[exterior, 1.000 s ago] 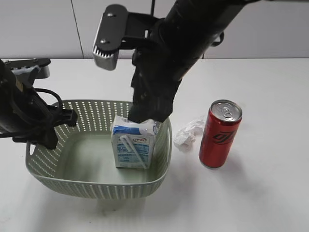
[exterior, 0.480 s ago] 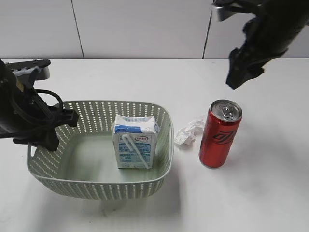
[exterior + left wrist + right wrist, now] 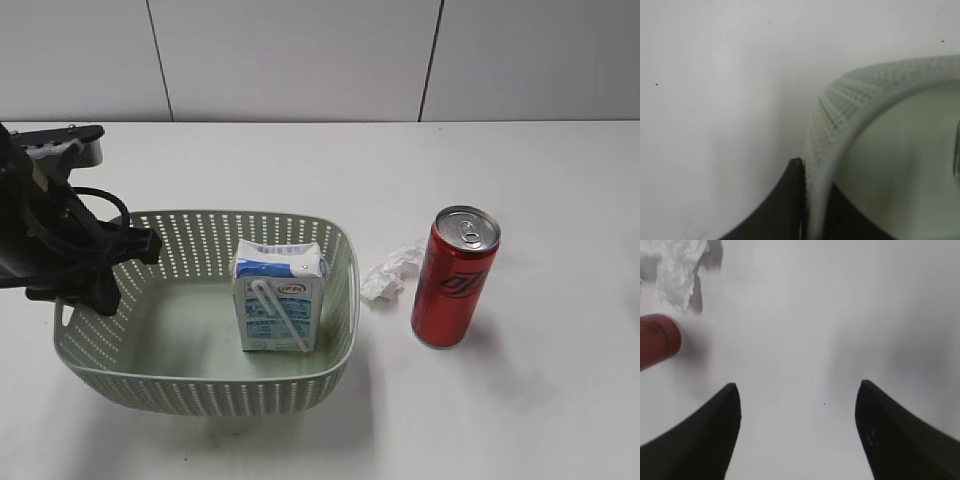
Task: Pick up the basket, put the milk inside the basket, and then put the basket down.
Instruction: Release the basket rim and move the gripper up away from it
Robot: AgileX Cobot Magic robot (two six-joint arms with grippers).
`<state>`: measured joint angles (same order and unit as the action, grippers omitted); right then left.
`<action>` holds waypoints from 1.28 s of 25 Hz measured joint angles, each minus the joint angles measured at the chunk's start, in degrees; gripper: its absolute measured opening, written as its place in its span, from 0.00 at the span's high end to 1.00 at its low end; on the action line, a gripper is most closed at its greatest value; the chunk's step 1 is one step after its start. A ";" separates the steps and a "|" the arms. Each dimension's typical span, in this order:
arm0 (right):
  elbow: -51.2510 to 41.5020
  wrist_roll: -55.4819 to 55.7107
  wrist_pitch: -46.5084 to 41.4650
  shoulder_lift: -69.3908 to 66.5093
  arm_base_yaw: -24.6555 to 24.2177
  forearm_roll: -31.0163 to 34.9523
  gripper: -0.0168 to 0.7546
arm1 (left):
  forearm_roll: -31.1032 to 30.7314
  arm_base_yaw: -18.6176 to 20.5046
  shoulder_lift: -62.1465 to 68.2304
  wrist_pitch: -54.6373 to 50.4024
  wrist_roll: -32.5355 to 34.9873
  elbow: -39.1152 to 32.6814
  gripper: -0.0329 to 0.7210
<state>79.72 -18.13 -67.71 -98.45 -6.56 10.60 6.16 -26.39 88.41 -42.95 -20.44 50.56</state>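
Note:
The robot's left gripper needs to set the pale green basket down farther back on the white table [image 3: 262, 204], close to the wall.
The pale green basket [image 3: 170, 385] sits left of centre in the exterior view. The white-and-blue milk carton [image 3: 278, 296] stands upright inside it, straw on its front. My left gripper [image 3: 92, 290] is shut on the basket's left wall; in the left wrist view the rim [image 3: 821, 150] runs pinched between the two dark fingers [image 3: 785, 200]. My right gripper [image 3: 797, 405] is open and empty above bare table, and it is out of the exterior view.
A tall red soda can [image 3: 455, 277] stands right of the basket, with a crumpled white wrapper [image 3: 392, 272] between them. Both show at the left edge of the right wrist view, the can [image 3: 657, 340] below the wrapper [image 3: 677, 267]. White table, wall behind.
My right arm has let go of the milk in the basket, moved to the right, and left the exterior view. The left gripper and basket have barely moved.

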 joint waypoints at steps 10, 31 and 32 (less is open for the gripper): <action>-20.28 0.05 3.10 15.20 -0.85 0.11 0.25 | 0.65 1.09 1.88 -2.52 0.06 3.68 0.96; -48.78 -0.43 13.62 72.10 -0.85 0.98 0.25 | 0.23 7.30 25.13 -10.18 0.00 35.14 0.96; -49.46 -0.20 13.40 74.48 -0.85 0.97 0.25 | 0.19 7.30 26.31 -10.26 0.00 35.97 0.96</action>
<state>30.26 -18.33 -54.32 -23.97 -7.42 11.57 6.35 -19.09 114.72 -53.21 -20.43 86.53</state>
